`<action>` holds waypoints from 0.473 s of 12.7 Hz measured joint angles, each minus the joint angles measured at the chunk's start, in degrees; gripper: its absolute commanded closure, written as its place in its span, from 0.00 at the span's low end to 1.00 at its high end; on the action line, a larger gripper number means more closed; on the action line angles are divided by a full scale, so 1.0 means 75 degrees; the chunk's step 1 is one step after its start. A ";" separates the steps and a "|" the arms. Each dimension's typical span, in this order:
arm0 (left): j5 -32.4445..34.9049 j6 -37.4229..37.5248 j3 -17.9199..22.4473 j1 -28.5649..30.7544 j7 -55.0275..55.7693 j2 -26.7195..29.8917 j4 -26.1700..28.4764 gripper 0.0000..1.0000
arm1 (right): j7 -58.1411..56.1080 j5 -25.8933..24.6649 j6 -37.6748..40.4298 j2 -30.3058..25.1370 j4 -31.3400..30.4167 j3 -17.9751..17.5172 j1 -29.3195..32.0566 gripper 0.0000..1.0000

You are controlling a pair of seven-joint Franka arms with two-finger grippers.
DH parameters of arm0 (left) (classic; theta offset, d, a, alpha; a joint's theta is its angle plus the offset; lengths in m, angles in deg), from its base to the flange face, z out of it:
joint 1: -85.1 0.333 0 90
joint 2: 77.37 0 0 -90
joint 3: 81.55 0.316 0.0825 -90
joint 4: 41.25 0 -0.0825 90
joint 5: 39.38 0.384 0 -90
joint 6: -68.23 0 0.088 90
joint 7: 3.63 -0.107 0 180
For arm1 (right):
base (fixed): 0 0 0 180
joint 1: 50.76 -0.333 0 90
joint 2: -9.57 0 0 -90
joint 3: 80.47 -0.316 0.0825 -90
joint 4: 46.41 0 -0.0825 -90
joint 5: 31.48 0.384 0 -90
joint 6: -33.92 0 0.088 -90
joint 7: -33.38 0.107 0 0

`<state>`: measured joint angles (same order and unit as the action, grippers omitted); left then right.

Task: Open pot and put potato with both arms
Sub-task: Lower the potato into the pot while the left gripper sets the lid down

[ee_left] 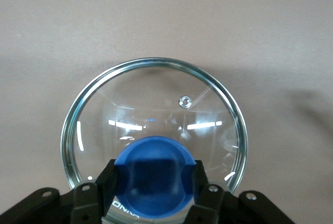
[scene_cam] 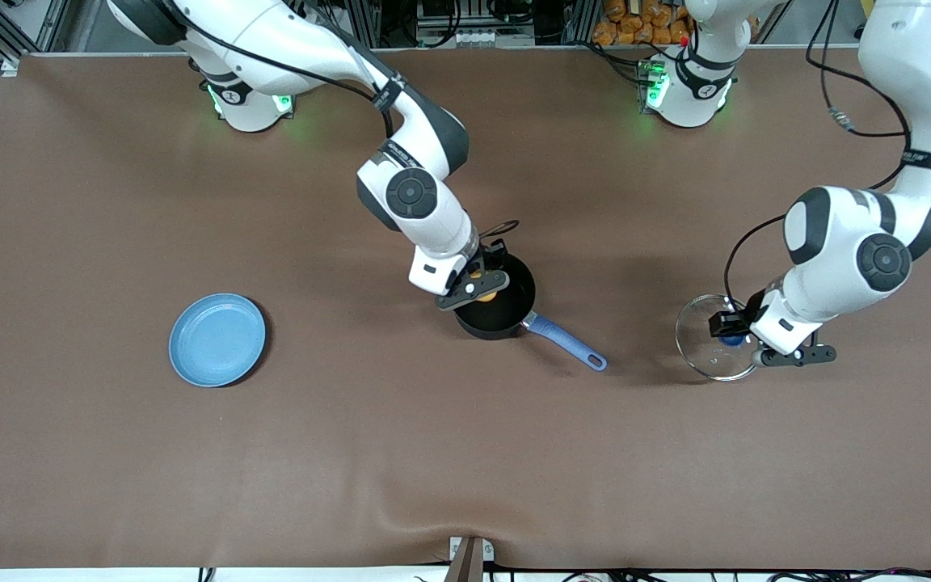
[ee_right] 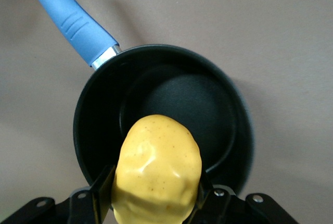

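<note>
The yellow potato, now held over the pot's opening, will be let go by my right gripper on the bottom of the open black pot (scene_cam: 494,296) (ee_right: 176,122).
The black pot (scene_cam: 506,311) stands open mid-table, its blue handle (scene_cam: 566,342) pointing toward the front camera. My right gripper (scene_cam: 478,289) is shut on the yellow potato (scene_cam: 485,294) and holds it over the pot's opening. In the right wrist view the potato (ee_right: 157,169) sits between the fingers above the empty pot (ee_right: 171,99). The glass lid (scene_cam: 704,339) is held above the table toward the left arm's end. My left gripper (scene_cam: 736,335) is shut on the lid's blue knob (ee_left: 153,174); the lid's rim (ee_left: 104,83) is clear of the table.
A flat light-blue plate (scene_cam: 216,339) lies on the table toward the right arm's end, level with the pot. The brown table cover (scene_cam: 401,453) has a slight wrinkle near the front edge.
</note>
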<state>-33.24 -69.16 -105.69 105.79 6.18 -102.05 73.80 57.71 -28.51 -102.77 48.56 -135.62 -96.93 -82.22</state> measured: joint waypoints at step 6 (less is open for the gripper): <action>0.0172 -0.0676 -0.0009 0.0288 -0.0501 -0.0522 0.0161 0.02 | 0.0358 -0.0268 -0.0620 0.0393 0.0011 0.0037 -0.0224 1.00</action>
<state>-31.95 -74.22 -105.75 107.95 2.42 -105.96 75.01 60.39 -30.53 -107.43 51.51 -135.53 -96.66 -83.90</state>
